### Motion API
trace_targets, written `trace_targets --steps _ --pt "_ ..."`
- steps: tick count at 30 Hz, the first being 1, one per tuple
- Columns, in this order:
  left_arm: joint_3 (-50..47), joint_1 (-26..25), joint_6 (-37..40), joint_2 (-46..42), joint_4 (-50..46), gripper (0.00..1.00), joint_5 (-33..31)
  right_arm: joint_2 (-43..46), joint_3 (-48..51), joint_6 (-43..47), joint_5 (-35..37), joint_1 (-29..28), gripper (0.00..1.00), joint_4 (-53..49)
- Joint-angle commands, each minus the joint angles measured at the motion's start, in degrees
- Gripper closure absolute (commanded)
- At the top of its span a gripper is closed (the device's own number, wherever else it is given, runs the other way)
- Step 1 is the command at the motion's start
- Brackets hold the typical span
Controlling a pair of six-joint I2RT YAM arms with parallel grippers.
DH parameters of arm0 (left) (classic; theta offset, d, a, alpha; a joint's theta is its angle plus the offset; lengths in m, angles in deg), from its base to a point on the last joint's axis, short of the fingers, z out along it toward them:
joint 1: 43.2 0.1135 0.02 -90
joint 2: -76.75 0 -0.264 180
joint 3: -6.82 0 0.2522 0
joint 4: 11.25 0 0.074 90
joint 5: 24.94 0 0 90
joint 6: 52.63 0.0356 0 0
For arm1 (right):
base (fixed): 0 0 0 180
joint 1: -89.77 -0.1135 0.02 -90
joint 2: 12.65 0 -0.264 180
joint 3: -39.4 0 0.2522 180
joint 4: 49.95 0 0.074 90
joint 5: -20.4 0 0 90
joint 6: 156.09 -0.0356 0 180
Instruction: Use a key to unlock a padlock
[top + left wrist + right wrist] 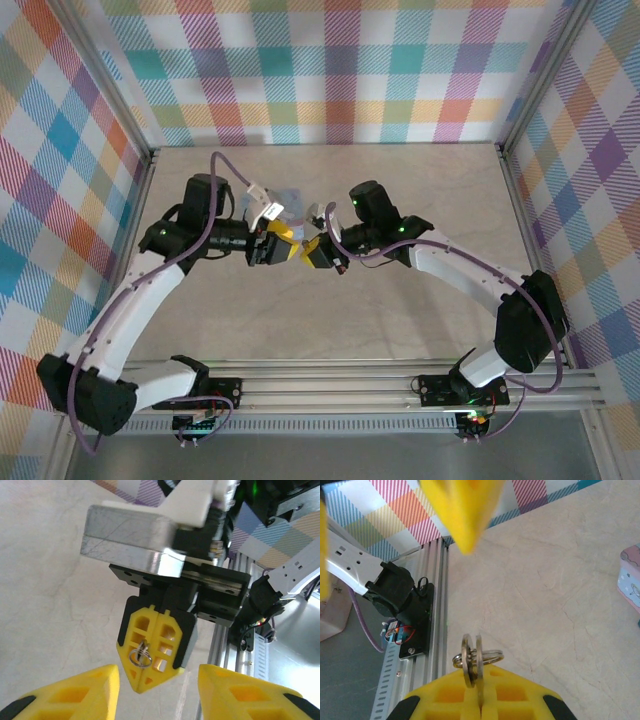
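Observation:
With the ring end of the key sticking out of my right gripper, my left gripper will take the key there (pixel 141 655) before my right gripper regrasps it.
My right gripper (pixel 318 250) is shut on the key (pixel 474 661), two flat metal blades on a split ring (pixel 487 656) that stick up from between its yellow fingers (pixel 450 700). My left gripper (pixel 278 243) faces it tip to tip, open, with nothing between its fingers (pixel 80 695). In the left wrist view the right gripper (pixel 142 687) sits shut just ahead of my open jaws, the key ring (pixel 140 656) hanging on its face. One blurred left finger (pixel 462 510) hangs at the top of the right wrist view. The padlock is out of view.
A pale blue cartoon-print tin (pixel 290 203) lies on the beige table just behind the two grippers; its corner (pixel 631 577) appears at the right edge of the right wrist view. An aluminium rail (pixel 330 385) runs along the near edge. Plaid walls (pixel 330 70) close in three sides.

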Motion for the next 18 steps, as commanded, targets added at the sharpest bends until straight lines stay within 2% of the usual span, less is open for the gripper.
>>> trace_targets --steps 1,15,18 --pt "2.4 0.3 -1.2 2.5 -0.3 0.55 4.4 0.1 -1.9 0.1 -2.8 0.3 1.0 -1.0" --pt "2.5 -0.1 -2.3 7.5 -0.2 0.57 9.8 -0.7 -2.2 0.0 -3.8 0.2 1.0 -2.7" --pt "2.6 -0.5 -2.2 8.5 -0.8 0.61 9.9 -1.0 -2.4 -0.2 -4.1 0.3 1.0 -2.8"
